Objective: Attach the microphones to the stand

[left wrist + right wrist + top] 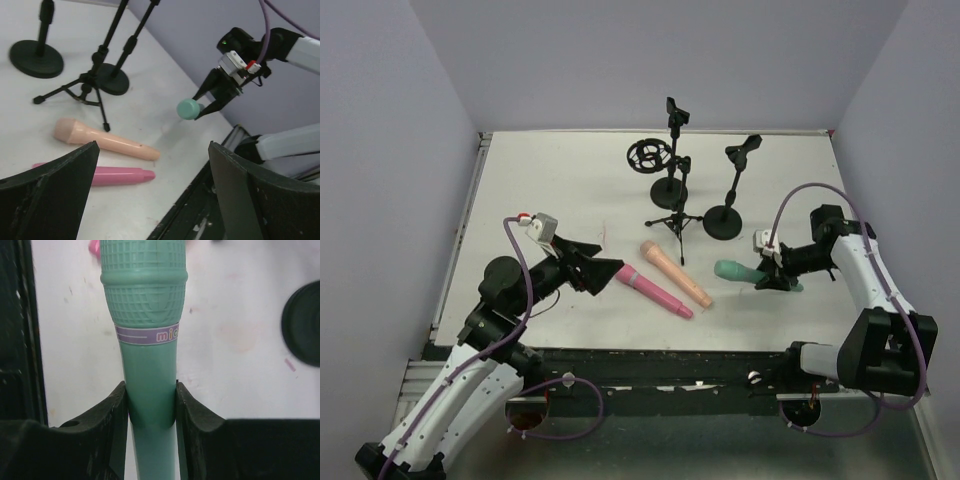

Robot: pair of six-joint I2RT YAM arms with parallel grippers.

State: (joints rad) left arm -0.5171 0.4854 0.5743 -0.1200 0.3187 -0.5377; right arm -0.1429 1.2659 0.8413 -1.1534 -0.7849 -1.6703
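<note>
Next, my left gripper grips the teal-green microphone at the top of its handle [748, 273] [200, 107], just below the microphone's head.
The teal-green microphone [740, 271] is gripped at its handle by my right gripper [772, 274], low over the table at the right; in the right wrist view the fingers [116, 410] press both sides of the teal handle [150, 390]. It also shows in the left wrist view [189, 108]. The pink microphone [655, 292] and the peach microphone [675, 274] lie side by side on the table. My left gripper [595, 268] is open, just left of the pink microphone's head. Three black stands are at the back: a tripod stand [674, 215], a round-base stand [725, 218] and a stand with a ring mount [650, 156].
The white table [540, 200] is walled by lavender panels. A dark metal rail [660, 360] runs along the near edge. The right arm's cable [820, 190] loops above the table at the right.
</note>
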